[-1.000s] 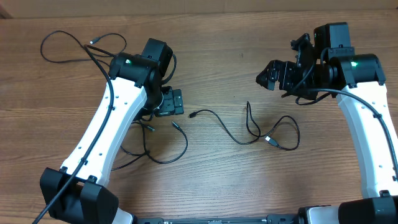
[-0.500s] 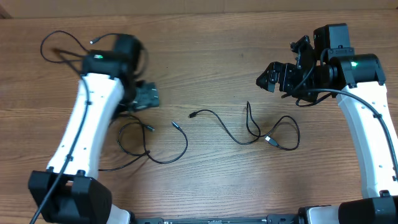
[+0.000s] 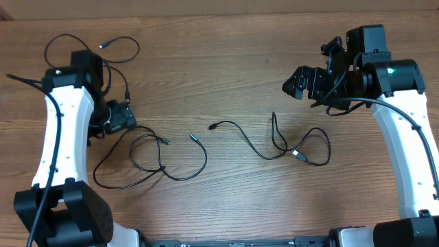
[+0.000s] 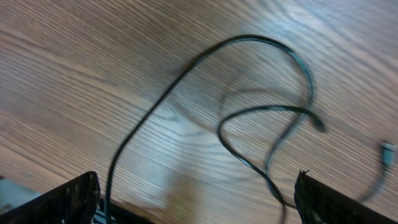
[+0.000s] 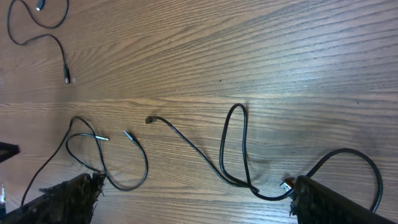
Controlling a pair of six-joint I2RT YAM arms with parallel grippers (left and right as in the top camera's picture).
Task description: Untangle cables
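Note:
Next, I close my left gripper on the wide outer curve (image 3: 115,144) (image 4: 158,101) of the cable below it, on the side that is away from that cable's plugs.
Three thin black cables lie apart on the wooden table. One cable (image 3: 103,46) loops at the far left. A second cable (image 3: 205,159) curls in loops at the left middle, seen blurred as cable loops (image 4: 261,38) in the left wrist view. A third cable (image 3: 212,127) snakes across the middle to a silver plug (image 3: 298,155); its tall cable loop (image 5: 239,107) shows in the right wrist view. My left gripper (image 3: 122,118) hovers open just left of the second cable's loops, holding nothing. My right gripper (image 3: 293,82) hangs open above and behind the third cable, also holding nothing.
The white left arm (image 3: 58,137) runs along the table's left side and the white right arm (image 3: 405,151) along the right. A thicker black arm wire (image 3: 20,81) sticks out at the far left.
My left arm has swung left, carrying its open gripper from beside the middle of the table to the left side. The second cable's loops now lie uncovered. The right arm has not moved.

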